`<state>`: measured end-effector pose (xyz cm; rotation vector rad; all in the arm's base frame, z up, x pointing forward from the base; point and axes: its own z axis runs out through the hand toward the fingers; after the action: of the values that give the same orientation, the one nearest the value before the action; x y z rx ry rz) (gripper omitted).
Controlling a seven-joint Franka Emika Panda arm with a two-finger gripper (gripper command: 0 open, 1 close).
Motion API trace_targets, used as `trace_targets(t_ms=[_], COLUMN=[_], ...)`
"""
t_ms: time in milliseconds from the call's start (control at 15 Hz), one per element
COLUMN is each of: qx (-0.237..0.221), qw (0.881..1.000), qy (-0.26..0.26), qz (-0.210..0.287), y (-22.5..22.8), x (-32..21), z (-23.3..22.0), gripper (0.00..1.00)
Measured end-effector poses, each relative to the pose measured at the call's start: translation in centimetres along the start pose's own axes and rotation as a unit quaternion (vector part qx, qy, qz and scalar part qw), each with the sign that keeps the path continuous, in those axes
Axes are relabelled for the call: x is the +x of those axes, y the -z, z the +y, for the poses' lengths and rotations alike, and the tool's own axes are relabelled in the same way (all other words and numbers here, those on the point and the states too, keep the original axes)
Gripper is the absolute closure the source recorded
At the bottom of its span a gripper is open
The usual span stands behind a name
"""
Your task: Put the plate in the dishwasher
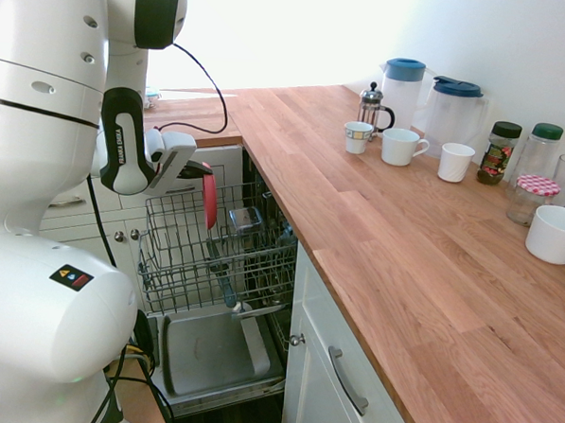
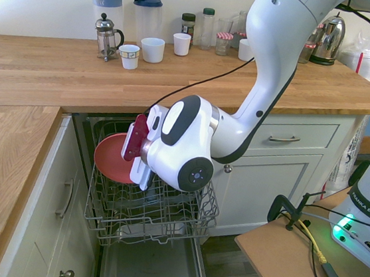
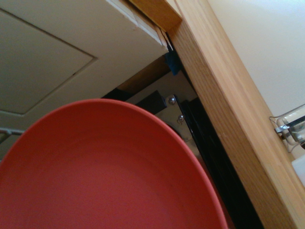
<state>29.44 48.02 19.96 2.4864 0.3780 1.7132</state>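
Next, my gripper releases the coral-red plate inside the grey wire rack's side [image 2: 115, 183] farthest from my arm's base. The plate is tilted just above the rack's back.
The coral-red plate [image 2: 110, 159] stands on edge, tilted, just above the back of the dishwasher's grey wire rack [image 2: 163, 215]. Seen edge-on from the other side, the plate [image 1: 210, 200] hangs over the rack [image 1: 180, 263]. My gripper [image 2: 131, 158] is shut on the plate's rim, the white hand reaching in from the right. In the wrist view the plate [image 3: 100, 176] fills the lower half, below the counter's edge. The rack is pulled out over the lowered grey door panel [image 1: 209, 355].
White drawer cabinets [image 2: 282, 169] flank the dishwasher on both sides. The wooden counter [image 1: 385, 236] above carries mugs [image 1: 400, 147], a French press [image 1: 370, 106], two pitchers [image 1: 454, 111], jars and a white bowl [image 1: 554, 233].
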Motion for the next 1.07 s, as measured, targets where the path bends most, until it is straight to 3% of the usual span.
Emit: trace_targets(t_ms=[1067], qx=[0.03], qw=[0.999], qy=[-0.017], qz=[0.025], y=[-1.4], x=[-6.0], z=[-2.5], gripper=[1.0])
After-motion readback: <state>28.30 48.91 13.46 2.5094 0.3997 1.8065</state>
